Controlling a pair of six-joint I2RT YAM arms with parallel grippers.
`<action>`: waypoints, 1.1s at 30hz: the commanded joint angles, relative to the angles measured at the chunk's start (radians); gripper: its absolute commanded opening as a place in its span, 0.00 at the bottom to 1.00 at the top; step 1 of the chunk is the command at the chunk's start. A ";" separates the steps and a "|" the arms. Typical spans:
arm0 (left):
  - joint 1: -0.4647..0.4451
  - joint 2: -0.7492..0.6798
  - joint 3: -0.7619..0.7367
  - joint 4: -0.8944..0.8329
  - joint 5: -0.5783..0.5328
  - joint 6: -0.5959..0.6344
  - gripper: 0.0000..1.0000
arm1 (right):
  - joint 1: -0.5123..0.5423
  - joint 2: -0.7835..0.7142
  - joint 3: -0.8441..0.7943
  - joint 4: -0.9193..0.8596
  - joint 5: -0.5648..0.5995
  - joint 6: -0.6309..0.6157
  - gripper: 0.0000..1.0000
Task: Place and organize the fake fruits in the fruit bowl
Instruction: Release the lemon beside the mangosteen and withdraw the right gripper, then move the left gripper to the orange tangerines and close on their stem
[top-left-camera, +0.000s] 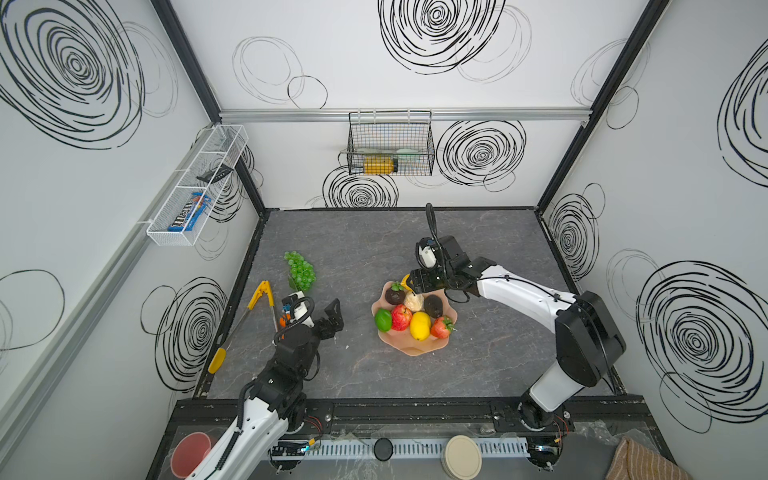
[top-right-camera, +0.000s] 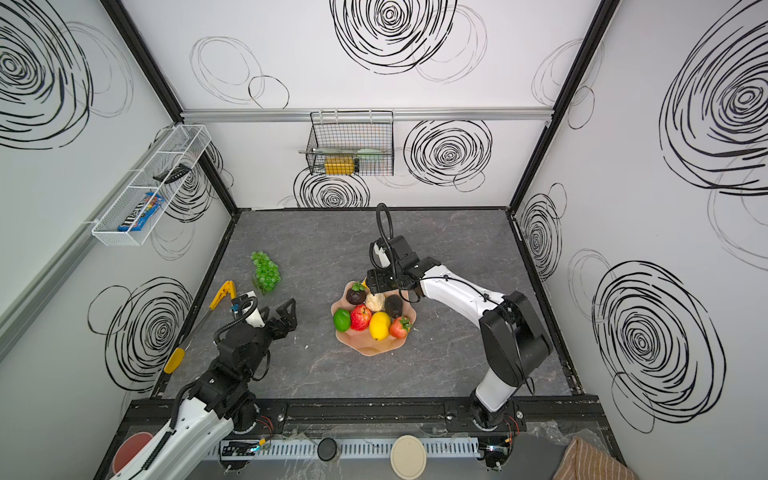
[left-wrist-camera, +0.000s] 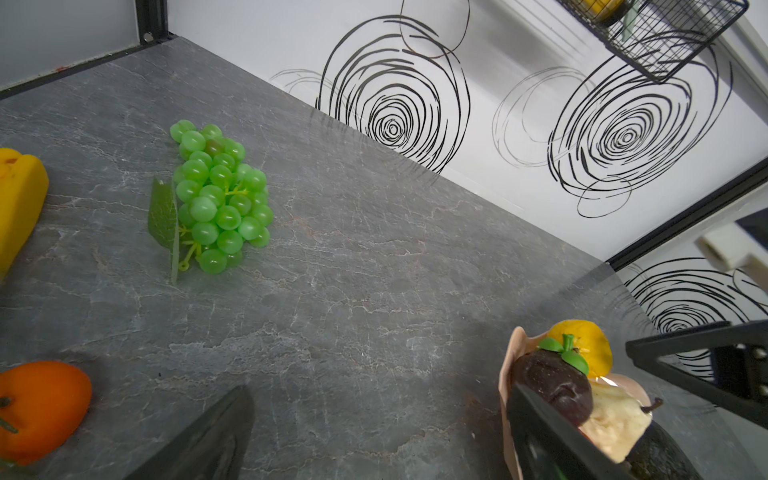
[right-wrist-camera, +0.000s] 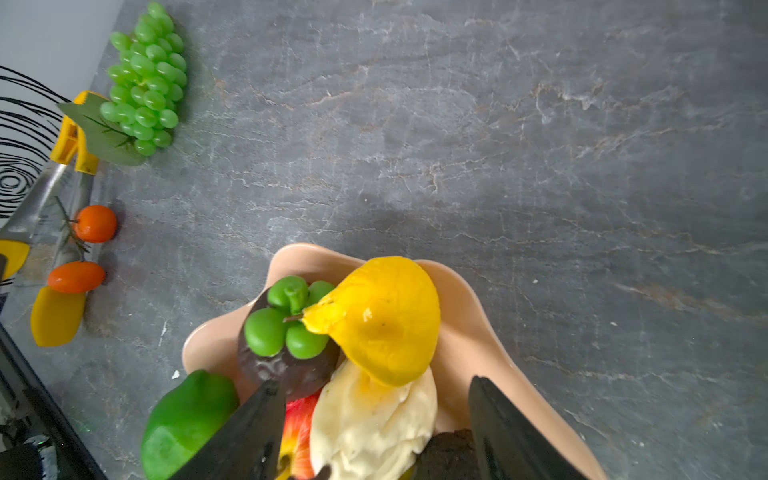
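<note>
Next, I move my left gripper next to the small oranges' green stem (top-left-camera: 283, 321) (left-wrist-camera: 7, 426), beside the yellow-handled tongs, and close it there.
The peach fruit bowl (top-left-camera: 415, 351) (top-right-camera: 372, 350) holds a mangosteen (top-left-camera: 395, 296), beige pear (top-left-camera: 413, 301), avocado (top-left-camera: 433, 306), lime (top-left-camera: 383, 320), apple (top-left-camera: 401, 316), lemon (top-left-camera: 420, 325) and strawberry (top-left-camera: 442, 327). A yellow fruit (right-wrist-camera: 378, 320) rests on the pear at the bowl's back. My right gripper (right-wrist-camera: 378, 419) (top-left-camera: 414, 286) hangs open over the pear (right-wrist-camera: 374, 419), gripping nothing. On the table at the left lie the green grape bunch (top-left-camera: 301, 270) (left-wrist-camera: 216, 199) and two small oranges (right-wrist-camera: 95, 223) (right-wrist-camera: 76, 276). My left gripper (top-left-camera: 334, 316) (left-wrist-camera: 374, 436) is open and empty beside the oranges.
Yellow-handled tongs (top-left-camera: 262, 299) lie along the table's left edge by the oranges. A black wire basket (top-left-camera: 390, 143) hangs on the back wall and a white mesh shelf (top-left-camera: 195, 187) on the left wall. Bare table (top-left-camera: 353, 365) lies between left gripper and bowl.
</note>
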 joint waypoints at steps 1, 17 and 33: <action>0.012 0.014 -0.005 0.070 0.009 0.016 0.99 | 0.006 -0.082 -0.016 -0.012 0.017 -0.014 0.75; -0.014 0.155 0.198 -0.090 0.001 -0.112 0.98 | 0.006 -0.616 -0.426 0.235 0.007 -0.071 0.72; 0.312 0.552 0.543 -0.450 0.202 -0.016 0.90 | 0.004 -1.102 -0.943 0.455 -0.009 0.062 0.75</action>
